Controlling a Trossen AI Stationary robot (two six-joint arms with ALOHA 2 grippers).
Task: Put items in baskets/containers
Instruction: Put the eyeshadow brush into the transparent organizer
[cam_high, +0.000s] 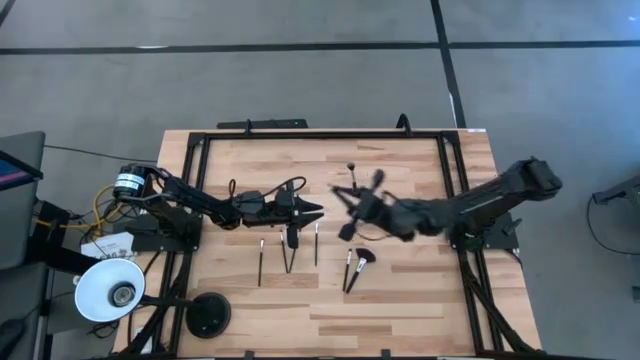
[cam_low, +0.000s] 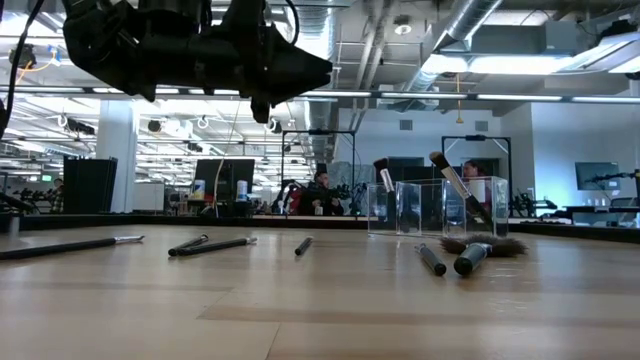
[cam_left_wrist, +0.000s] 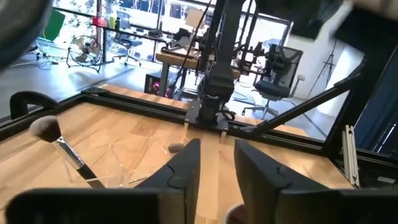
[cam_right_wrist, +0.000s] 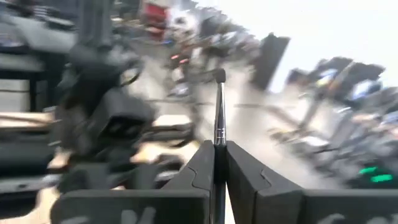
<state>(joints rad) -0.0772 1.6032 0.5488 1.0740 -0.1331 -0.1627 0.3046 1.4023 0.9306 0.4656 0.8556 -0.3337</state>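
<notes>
I will use my right gripper to release the slim dark makeup brush inside the clear cup (cam_high: 360, 201), next to the round-headed brush that is standing there.
My right gripper (cam_high: 350, 206) hovers above the middle of the table, blurred by motion, shut on a slim dark makeup brush (cam_right_wrist: 219, 106). My left gripper (cam_high: 318, 210) hangs open just left of it and holds nothing; its fingers (cam_left_wrist: 186, 168) point toward the clear cup (cam_low: 430, 205). Two brushes (cam_low: 383, 178) (cam_low: 447, 175) stand tilted in the cup, bristles up. Several more brushes lie flat on the wood nearer the front (cam_high: 258, 260) (cam_high: 288, 252) (cam_high: 316, 242), among them a fan-headed one (cam_high: 362, 262). My right gripper pinches the brush by its thin dark handle (cam_right_wrist: 219, 142) between the two fingers. The brush runs along the fingers, and its silver ferrule and small bristle tip (cam_right_wrist: 219, 76) stick out past the fingertips. It is lifted clear of the table.
A white round lamp shade (cam_high: 110, 290) and a black round base (cam_high: 210, 315) sit at the table's near left corner. A black frame (cam_high: 320, 135) runs along the far and side edges. Bare wood lies at the near right.
</notes>
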